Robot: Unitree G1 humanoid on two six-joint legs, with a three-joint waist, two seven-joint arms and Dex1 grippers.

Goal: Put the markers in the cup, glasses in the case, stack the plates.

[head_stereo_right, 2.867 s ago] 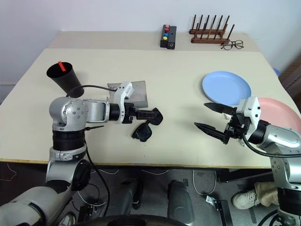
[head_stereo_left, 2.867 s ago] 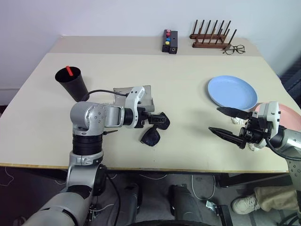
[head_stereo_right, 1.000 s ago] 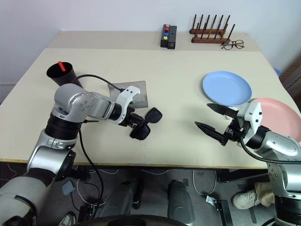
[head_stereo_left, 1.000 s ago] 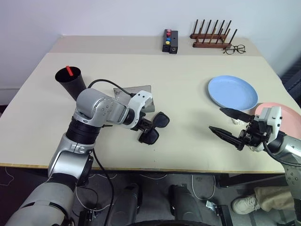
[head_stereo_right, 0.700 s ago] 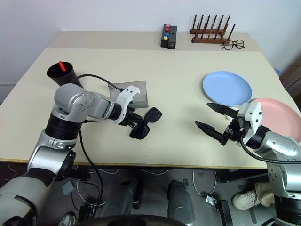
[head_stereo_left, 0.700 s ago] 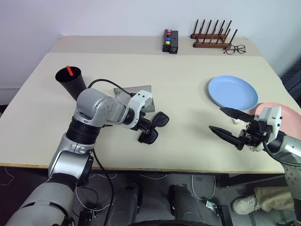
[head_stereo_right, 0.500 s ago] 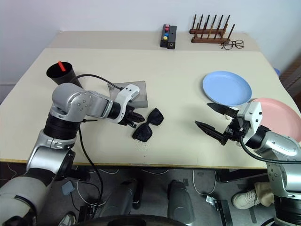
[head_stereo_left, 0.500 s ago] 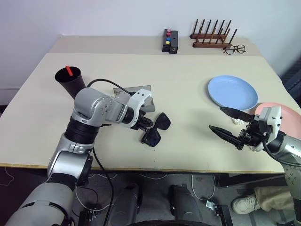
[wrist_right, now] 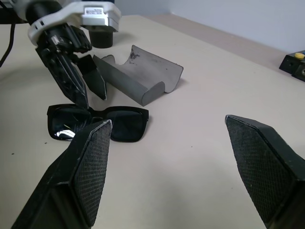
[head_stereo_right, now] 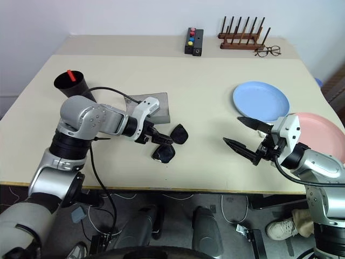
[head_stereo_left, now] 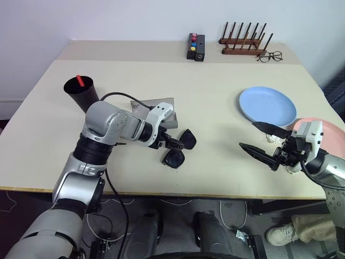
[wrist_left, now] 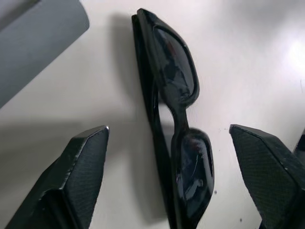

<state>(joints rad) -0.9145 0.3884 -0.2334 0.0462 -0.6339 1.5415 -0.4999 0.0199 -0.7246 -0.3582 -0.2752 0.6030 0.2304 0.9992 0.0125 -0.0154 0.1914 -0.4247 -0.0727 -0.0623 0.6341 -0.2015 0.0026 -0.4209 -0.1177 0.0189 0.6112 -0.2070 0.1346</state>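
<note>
The black sunglasses (head_stereo_left: pixel 173 159) lie at a slant to the grey case. Next, my left gripper grips them by the middle, between the lenses, lifts them and turns them along the case first.
The black sunglasses (head_stereo_left: pixel 179 148) lie folded on the table in front of the grey case (head_stereo_left: pixel 163 103), which stands open. My left gripper (wrist_left: pixel 167 130) is open, one finger on each side of the sunglasses (wrist_left: pixel 177 138), not gripping them. At the far left the black cup (head_stereo_left: pixel 83 95) holds a marker with a red end (head_stereo_left: pixel 79 81). The light blue plate (head_stereo_left: pixel 268 106) lies at the right, and the pink plate (head_stereo_left: pixel 330 131) sits near it at the table's right edge. My right gripper (head_stereo_left: pixel 247 135) hovers open and empty in front of the blue plate.
At the back of the table stand a black box with coloured buttons (head_stereo_left: pixel 194 47) and a wooden rack (head_stereo_left: pixel 244 44), with clear-lens spectacles (head_stereo_left: pixel 268 56) beside the rack. Bare tabletop lies between the sunglasses and my right gripper.
My left gripper has opened and let go of the sunglasses, which now rest on the table between its fingers. The right arm has kept still.
</note>
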